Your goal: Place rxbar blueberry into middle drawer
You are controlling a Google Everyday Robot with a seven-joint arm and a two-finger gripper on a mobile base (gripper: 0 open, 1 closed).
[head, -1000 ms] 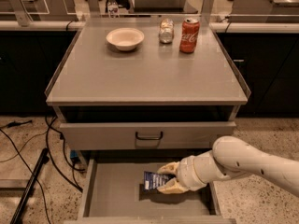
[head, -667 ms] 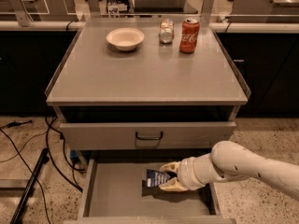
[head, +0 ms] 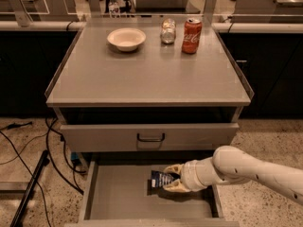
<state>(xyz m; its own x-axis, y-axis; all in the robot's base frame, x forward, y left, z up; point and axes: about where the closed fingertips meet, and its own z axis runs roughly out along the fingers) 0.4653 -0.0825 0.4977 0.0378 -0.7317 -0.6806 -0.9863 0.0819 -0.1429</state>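
Observation:
My gripper is going to let go of the rxbar blueberry on the open drawer's grey bottom, roughly (head: 162, 191) below the black handle.
The rxbar blueberry (head: 160, 178) is a small dark blue bar with white print. My gripper (head: 171, 178) is shut on it, one finger above and one below. The white arm reaches in from the right. The bar hangs low over the plain grey floor of the open middle drawer (head: 118, 193), right of the drawer's centre. I cannot tell whether the bar touches the floor.
Above the open drawer is a shut grey drawer with a black handle (head: 151, 138). On the cabinet top stand a white bowl (head: 126, 39), a clear jar (head: 167, 31) and a red soda can (head: 191, 29). Black cables and a stand leg (head: 28, 188) lie on the floor at left.
The gripper with the bar has moved slightly right and a little deeper into the drawer. Nothing else has moved.

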